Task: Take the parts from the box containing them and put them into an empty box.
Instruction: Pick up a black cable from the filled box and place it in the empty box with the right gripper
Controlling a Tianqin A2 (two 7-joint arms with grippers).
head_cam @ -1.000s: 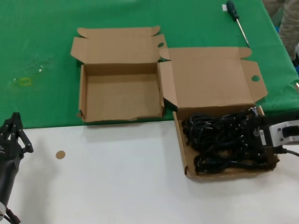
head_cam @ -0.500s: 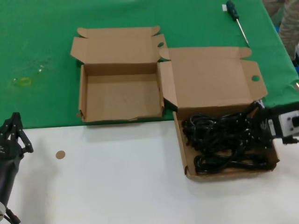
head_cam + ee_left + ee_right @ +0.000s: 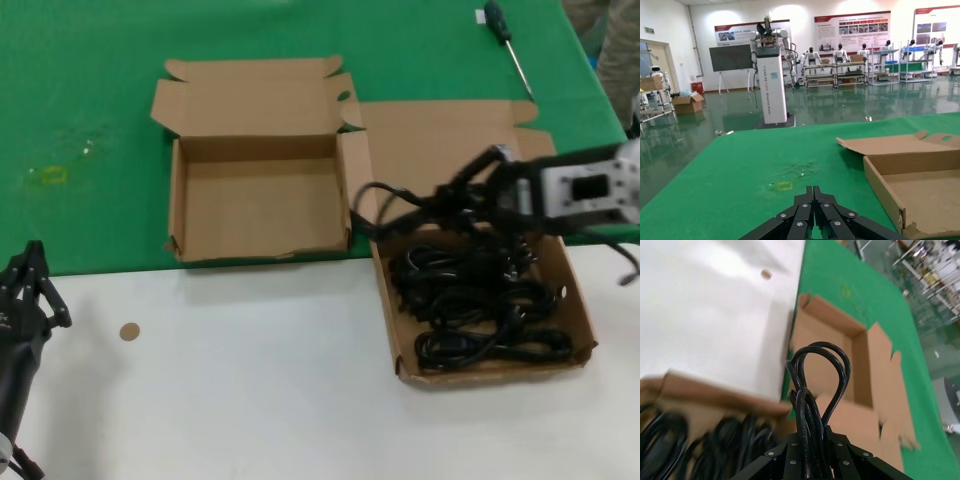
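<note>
The robot's right gripper needs to release the black power cord bundle across the middle of the empty box's bottom (image 3: 250, 190) (image 3: 833, 358).
In the head view my right gripper (image 3: 458, 196) is shut on one black power cord bundle (image 3: 385, 193), one of the parts, held in the air over the hinge of the wide shallow box (image 3: 386, 318). The cord's loop (image 3: 817, 345) sticks out past the gripper (image 3: 812, 440) towards the narrow empty box (image 3: 260, 205). Several more cords (image 3: 470, 300) lie in the wide box. In the right wrist view the empty box (image 3: 824, 335) lies beyond the loop. My left gripper (image 3: 30, 285) is parked at the near left, shut (image 3: 814, 192) on nothing.
The wide box's open lid (image 3: 450, 160) lies flat beside the empty box's right wall. A green-handled screwdriver (image 3: 508, 45) rests on the green cloth at the far right. A small brown disc (image 3: 129, 331) sits on the white table. The empty box's wall (image 3: 881, 182) shows in the left wrist view.
My right gripper has risen from the right side of the wide box, lifting a cord bundle out and carrying it left and away over the lid. The left arm has not moved.
</note>
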